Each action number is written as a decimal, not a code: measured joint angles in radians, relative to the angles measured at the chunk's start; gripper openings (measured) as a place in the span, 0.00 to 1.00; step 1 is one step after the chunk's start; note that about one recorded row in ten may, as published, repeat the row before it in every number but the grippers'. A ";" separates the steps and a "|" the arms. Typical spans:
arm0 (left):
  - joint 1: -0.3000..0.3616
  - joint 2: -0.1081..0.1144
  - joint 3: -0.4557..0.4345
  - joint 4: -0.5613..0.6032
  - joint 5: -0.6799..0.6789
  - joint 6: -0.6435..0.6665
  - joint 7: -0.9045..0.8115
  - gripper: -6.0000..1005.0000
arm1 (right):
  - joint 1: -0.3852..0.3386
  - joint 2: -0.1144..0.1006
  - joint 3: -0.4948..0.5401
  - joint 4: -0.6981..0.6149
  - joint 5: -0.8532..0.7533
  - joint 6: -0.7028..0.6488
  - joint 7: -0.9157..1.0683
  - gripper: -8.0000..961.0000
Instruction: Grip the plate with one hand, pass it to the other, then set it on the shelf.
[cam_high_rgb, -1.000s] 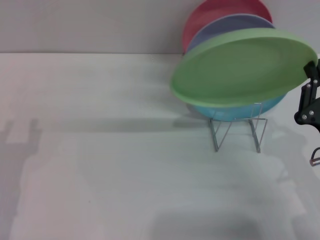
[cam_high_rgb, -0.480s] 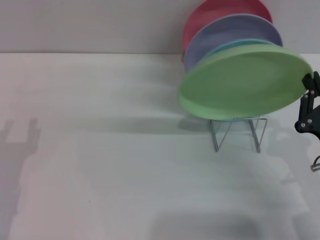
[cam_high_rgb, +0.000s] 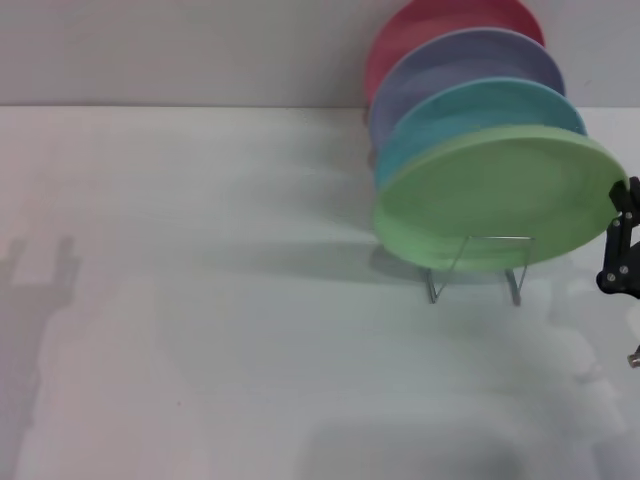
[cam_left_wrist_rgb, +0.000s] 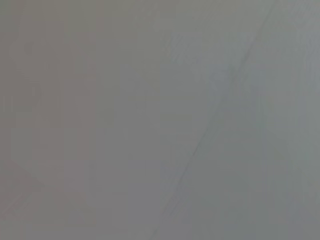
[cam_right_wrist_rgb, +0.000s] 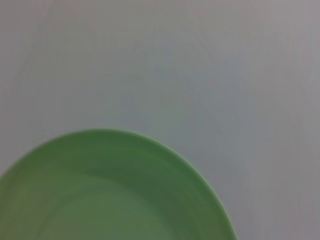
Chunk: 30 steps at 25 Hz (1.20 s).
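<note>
The light green plate will sit behind the front wire of the silver wire shelf (cam_high_rgb: 478, 299) after my right gripper releases it.
The light green plate (cam_high_rgb: 500, 195) hangs tilted at the front of the silver wire shelf (cam_high_rgb: 515, 285), just above its front legs. I cannot tell whether it touches the wire. My right gripper (cam_high_rgb: 618, 205) is at the head view's right edge, shut on the plate's right rim. The right wrist view shows the same plate (cam_right_wrist_rgb: 110, 195) from close up, with bare table beyond it. My left gripper is out of view. The left wrist view shows only a blank grey surface.
Three more plates stand in the shelf behind the green one: light blue (cam_high_rgb: 470, 105), lavender (cam_high_rgb: 465, 55) and red (cam_high_rgb: 425, 25). The white table (cam_high_rgb: 220, 300) stretches left and forward, with a pale wall behind it.
My right gripper has lowered the green plate and shifted it right, toward the front of the shelf. The light blue plate, mostly hidden under it before, now shows above it.
</note>
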 joint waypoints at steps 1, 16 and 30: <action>0.000 0.000 0.000 0.000 0.000 0.002 0.000 0.76 | -0.001 0.000 0.000 -0.006 0.000 0.018 0.000 0.03; -0.003 0.000 0.000 -0.026 0.009 0.020 -0.039 0.78 | 0.006 -0.001 0.011 -0.019 -0.001 0.079 0.007 0.03; -0.006 0.000 0.000 -0.028 0.009 0.053 -0.039 0.79 | -0.097 -0.002 0.037 -0.015 -0.002 -0.203 0.144 0.35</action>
